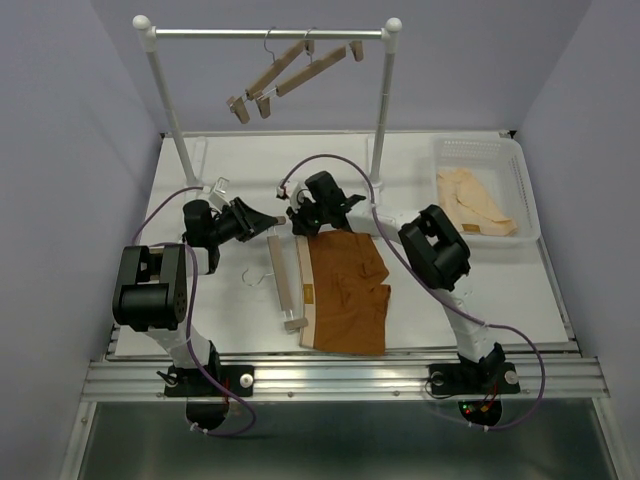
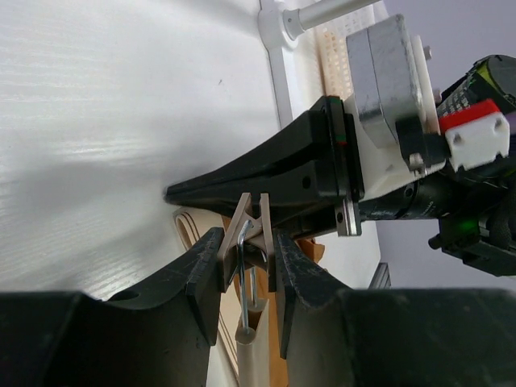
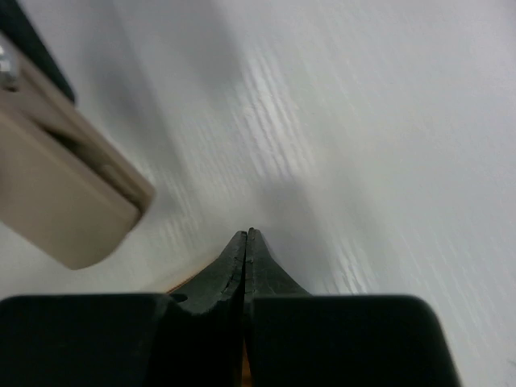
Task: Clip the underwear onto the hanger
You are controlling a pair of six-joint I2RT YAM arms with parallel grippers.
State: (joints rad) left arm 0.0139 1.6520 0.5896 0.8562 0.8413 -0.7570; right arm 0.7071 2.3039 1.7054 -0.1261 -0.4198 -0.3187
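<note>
My right gripper's fingers cover the waistband's far corner, so it should open them and pinch farther from the hanger's clip (image 1: 317, 237), to leave the waistband free for the clip.
The rust-brown underwear (image 1: 348, 290) lies flat at the table's middle, its tan waistband (image 1: 305, 290) on the left. The wooden hanger (image 1: 281, 282) lies beside the waistband. My left gripper (image 1: 268, 222) is shut on the hanger's far clip (image 2: 251, 234) and squeezes its tabs; the bar (image 2: 256, 355) runs below. My right gripper (image 1: 298, 224) is shut at the underwear's far waistband corner, right next to that clip. In the right wrist view its fingertips (image 3: 246, 235) are pressed together, with a sliver of orange fabric between them and the tan clip (image 3: 64, 201) at the upper left.
A white rail on two posts (image 1: 268, 32) stands at the back with two more hangers (image 1: 290, 70) on it. A white basket (image 1: 520, 160) at the back right holds cream garments (image 1: 478, 200). The hanger's wire hook (image 1: 252, 278) lies to its left.
</note>
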